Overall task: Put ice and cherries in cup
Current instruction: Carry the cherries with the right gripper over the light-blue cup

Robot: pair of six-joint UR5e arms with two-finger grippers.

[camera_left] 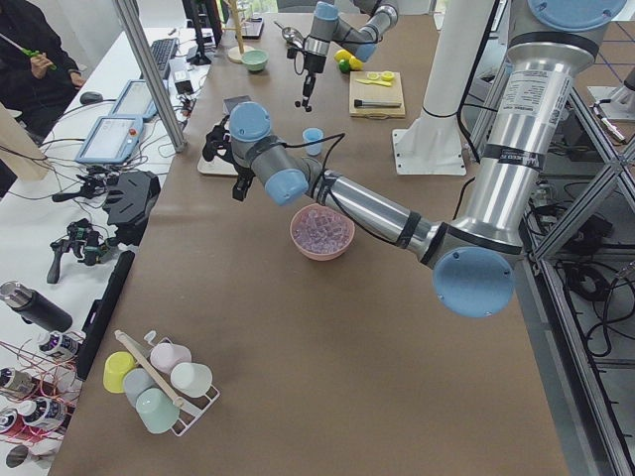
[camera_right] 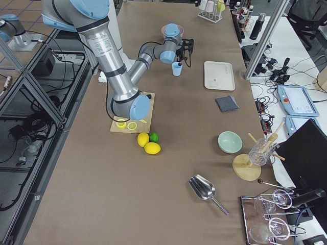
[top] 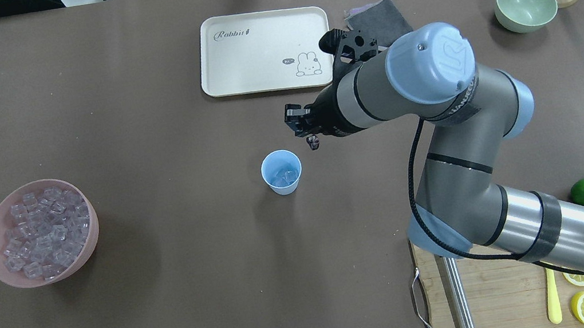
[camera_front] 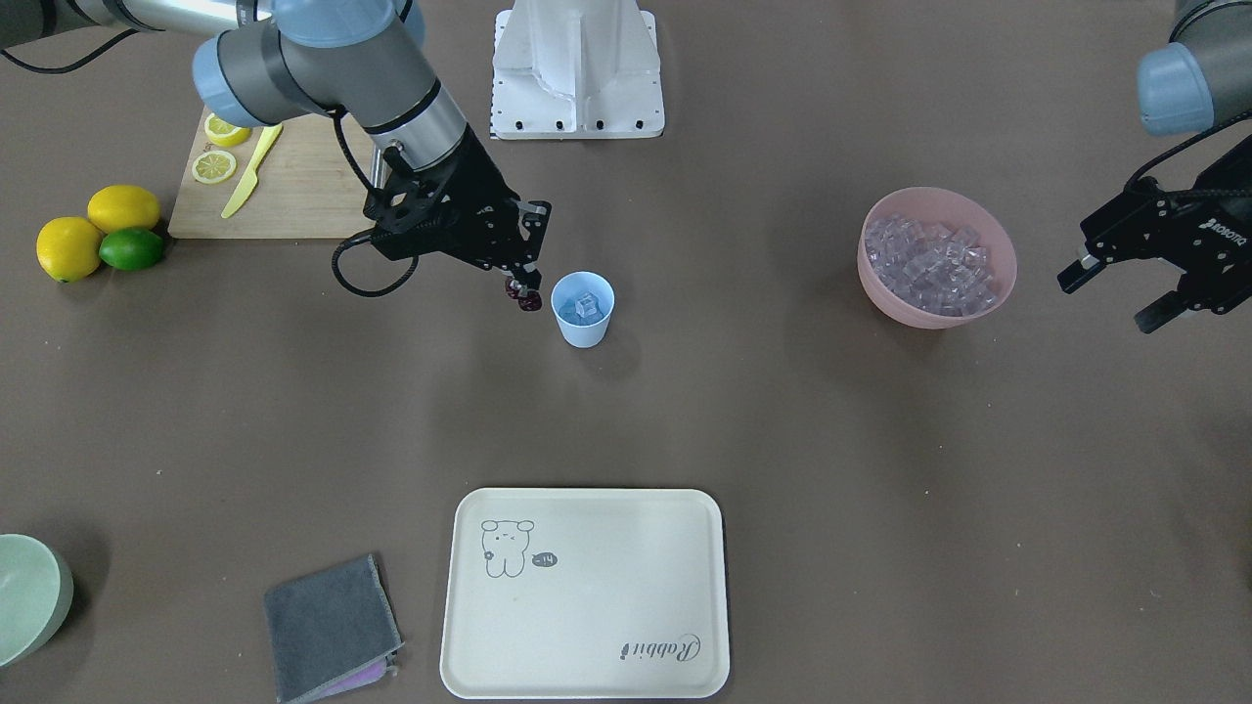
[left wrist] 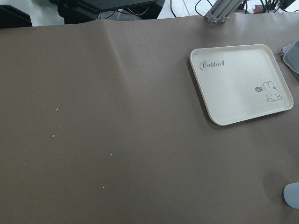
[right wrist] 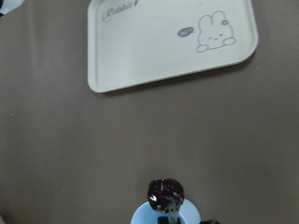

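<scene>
Next, my right gripper moves the cherries to the spot on top of the ice cubes inside the light blue cup (camera_front: 584, 303) (right wrist: 156, 218) and lets go of them there.
The light blue cup (camera_front: 583, 323) stands mid-table with a few ice cubes (camera_front: 585, 305) inside it. More ice (camera_front: 934, 262) fills the pink bowl (camera_front: 880, 293). My right gripper (camera_front: 525, 284) is shut on the cherries (camera_front: 523, 297), which hang a little above the table, close beside the cup and outside its rim. From overhead the cherries (top: 313, 141) hang just beyond the cup (top: 282, 172). In the right wrist view the cherries (right wrist: 166, 193) dangle over the cup's rim (right wrist: 140, 218). My left gripper (camera_front: 1115, 296) hovers open and empty past the pink bowl.
A cream tray (camera_front: 606, 587) lies at the operators' edge, with a grey cloth (camera_front: 331, 626) and a pale green bowl (camera_front: 29, 596) beside it. Two lemons and a lime (camera_front: 98, 235) sit by a cutting board (camera_front: 293, 196) with lemon slices and a yellow knife.
</scene>
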